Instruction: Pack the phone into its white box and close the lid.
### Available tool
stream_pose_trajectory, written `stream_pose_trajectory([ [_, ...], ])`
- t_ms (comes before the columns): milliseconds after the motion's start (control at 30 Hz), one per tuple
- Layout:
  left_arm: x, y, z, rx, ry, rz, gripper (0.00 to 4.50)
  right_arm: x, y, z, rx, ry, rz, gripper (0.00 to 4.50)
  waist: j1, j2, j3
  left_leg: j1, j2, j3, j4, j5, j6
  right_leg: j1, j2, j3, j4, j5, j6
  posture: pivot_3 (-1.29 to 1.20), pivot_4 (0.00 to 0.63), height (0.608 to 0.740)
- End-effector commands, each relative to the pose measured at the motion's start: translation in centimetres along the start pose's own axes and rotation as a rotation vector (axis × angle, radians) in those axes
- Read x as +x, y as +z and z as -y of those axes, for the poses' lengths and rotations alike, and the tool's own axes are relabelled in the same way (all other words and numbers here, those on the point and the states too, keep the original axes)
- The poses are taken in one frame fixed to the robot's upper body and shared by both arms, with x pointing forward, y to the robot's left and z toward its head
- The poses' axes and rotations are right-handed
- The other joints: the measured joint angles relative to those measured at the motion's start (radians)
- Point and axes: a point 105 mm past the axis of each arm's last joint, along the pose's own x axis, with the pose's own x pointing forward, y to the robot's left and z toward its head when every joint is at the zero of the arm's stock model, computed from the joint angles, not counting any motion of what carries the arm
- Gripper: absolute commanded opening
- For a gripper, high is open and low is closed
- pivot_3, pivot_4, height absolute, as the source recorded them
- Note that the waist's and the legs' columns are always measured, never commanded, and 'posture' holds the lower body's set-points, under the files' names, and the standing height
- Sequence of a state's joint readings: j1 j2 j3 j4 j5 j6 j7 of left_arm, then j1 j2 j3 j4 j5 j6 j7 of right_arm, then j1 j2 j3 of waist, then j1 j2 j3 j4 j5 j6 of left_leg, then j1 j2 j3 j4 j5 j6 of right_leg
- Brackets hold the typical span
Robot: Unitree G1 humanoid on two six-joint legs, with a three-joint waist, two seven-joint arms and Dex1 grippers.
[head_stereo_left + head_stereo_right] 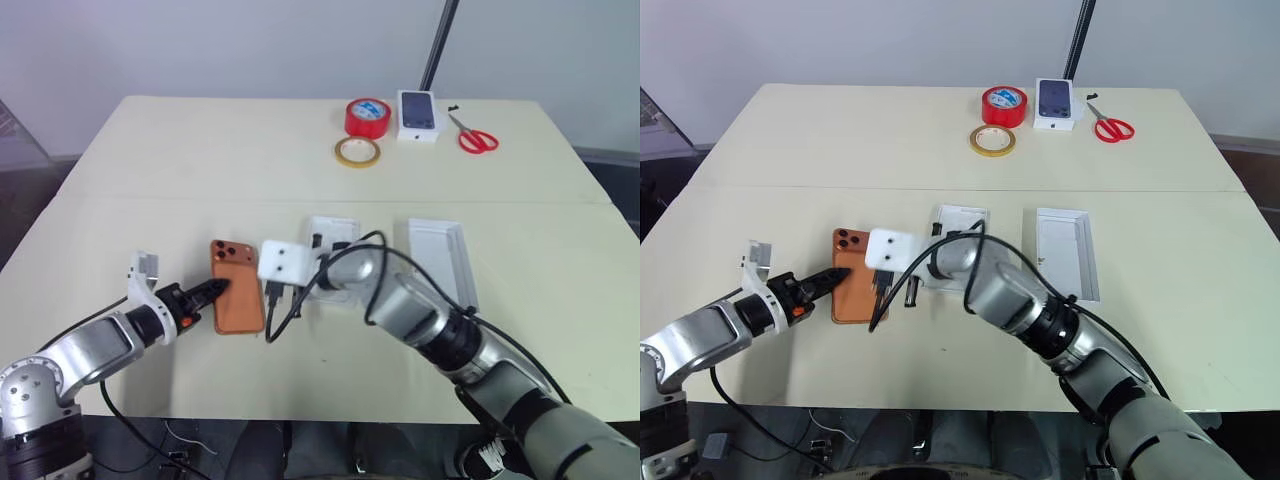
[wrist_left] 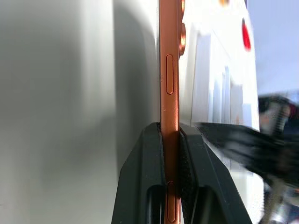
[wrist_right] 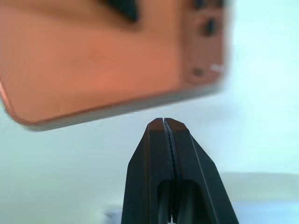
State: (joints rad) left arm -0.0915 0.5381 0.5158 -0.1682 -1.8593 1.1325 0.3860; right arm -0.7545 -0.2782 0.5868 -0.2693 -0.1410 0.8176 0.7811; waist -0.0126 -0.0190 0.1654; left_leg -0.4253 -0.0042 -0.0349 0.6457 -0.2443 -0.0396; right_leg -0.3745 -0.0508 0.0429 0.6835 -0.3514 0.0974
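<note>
I need to carry the copper-orange phone in my left gripper over to the white box (image 1: 332, 261) (image 2: 225, 100) before releasing it, so it lies flat inside the box next to the white lid.
The copper-orange phone (image 1: 238, 288) is held back up above the table's front left, its camera block at the far end. My left gripper (image 1: 214, 292) is shut on its left long edge; in the left wrist view the black fingers (image 2: 152, 154) pinch the phone (image 2: 169, 70) edge-on. My right gripper (image 1: 272, 296) is shut and holds nothing, at the phone's right edge; the right wrist view has its tips (image 3: 163, 122) just short of the phone (image 3: 103, 56). The white box (image 1: 335, 232) lies behind my right wrist, mostly hidden. The white lid (image 1: 440, 262) with orange lettering on its side lies to its right.
At the far edge stand a red tape roll (image 1: 367, 117), a tan tape ring (image 1: 357, 152), a small white box printed with a dark phone (image 1: 418, 115) and red scissors (image 1: 478, 138). A dark pole (image 1: 438, 45) rises behind them. A seam (image 1: 150, 197) crosses the table.
</note>
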Motion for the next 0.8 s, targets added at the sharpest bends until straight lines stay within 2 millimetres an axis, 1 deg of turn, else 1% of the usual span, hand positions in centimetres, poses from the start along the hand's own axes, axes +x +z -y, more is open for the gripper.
stream_pose_trajectory([
  [33, 0.4, 1.6, 3.7, 0.029, -0.122, 0.042, 0.04, -3.3, 1.4, 1.4, 0.002, -0.056, 0.126, 0.0, 0.004, -0.001, 0.001, -0.001, 0.0, 0.0, 0.0, 0.0, 0.0, 0.0, 0.0, 0.0, 0.0, 0.0, 0.0, 0.0, 0.15, 0.717],
  [133, 2.2, 1.4, 5.9, 0.056, -0.177, 0.002, 0.04, -6.0, -0.8, 2.1, 0.094, -0.04, 0.098, 0.0, 0.01, -0.001, 0.001, -0.001, -0.002, 0.0, 0.001, 0.0, 0.0, 0.001, -0.002, -0.001, -0.002, 0.0, 0.0, 0.0, 0.15, 0.717],
  [233, 5.1, 0.1, 7.8, 0.083, -0.218, -0.073, 0.04, -8.7, -4.0, 3.9, 0.197, -0.121, 0.054, 0.0, 0.016, -0.002, 0.002, -0.001, -0.003, 0.0, 0.001, 0.0, 0.001, 0.002, -0.003, -0.001, -0.002, 0.0, 0.0, 0.0, 0.15, 0.717],
  [300, 7.0, -0.9, 8.3, 0.088, -0.222, -0.117, 0.04, -10.2, -5.4, 4.5, 0.241, -0.164, 0.034, 0.0, 0.021, -0.002, 0.002, -0.001, -0.003, 0.0, 0.001, 0.0, 0.002, 0.002, -0.003, -0.001, -0.002, 0.0, 0.0, 0.0, 0.15, 0.717],
  [400, 9.2, -2.1, 8.9, 0.103, -0.22, -0.175, 0.04, -12.1, -6.7, 4.9, 0.272, -0.217, 0.007, 0.0, 0.014, -0.002, 0.002, -0.001, -0.002, 0.001, 0.001, 0.0, 0.002, 0.002, 0.0, 0.0, -0.002, 0.0, 0.0, 0.0, 0.15, 0.717],
  [467, 10.3, -2.7, 8.9, 0.118, -0.212, -0.207, 0.04, -13.0, -7.3, 5.1, 0.283, -0.251, -0.011, 0.0, 0.001, -0.002, 0.002, -0.001, 0.0, 0.001, 0.002, 0.0, 0.002, 0.001, 0.002, 0.0, -0.001, 0.0, 0.0, 0.0, 0.15, 0.717],
  [567, 11.4, -3.5, 8.9, 0.134, -0.214, -0.243, 0.04, -13.9, -7.8, 5.1, 0.291, -0.284, -0.033, 0.0, -0.007, -0.001, 0.003, -0.001, 0.001, 0.001, 0.002, 0.001, 0.001, 0.001, 0.004, 0.0, -0.001, 0.0, 0.0, 0.0, 0.15, 0.717],
  [700, 12.4, -4.5, 9.4, 0.149, -0.234, -0.289, 0.04, -14.6, -8.8, 5.0, 0.303, -0.322, -0.074, 0.0, 0.001, -0.001, 0.004, -0.001, 0.001, 0.001, 0.002, 0.001, 0.001, 0.001, 0.004, 0.0, -0.001, 0.0, 0.0, 0.0, 0.15, 0.717],
  [800, 12.8, -5.0, 9.5, 0.158, -0.238, -0.312, 0.04, -14.8, -9.2, 4.8, 0.307, -0.335, -0.094, 0.0, 0.003, -0.001, 0.004, -0.001, 0.0, 0.001, 0.003, 0.001, 0.001, 0.002, 0.003, 0.0, -0.001, 0.0, 0.001, 0.0, 0.15, 0.717],
])
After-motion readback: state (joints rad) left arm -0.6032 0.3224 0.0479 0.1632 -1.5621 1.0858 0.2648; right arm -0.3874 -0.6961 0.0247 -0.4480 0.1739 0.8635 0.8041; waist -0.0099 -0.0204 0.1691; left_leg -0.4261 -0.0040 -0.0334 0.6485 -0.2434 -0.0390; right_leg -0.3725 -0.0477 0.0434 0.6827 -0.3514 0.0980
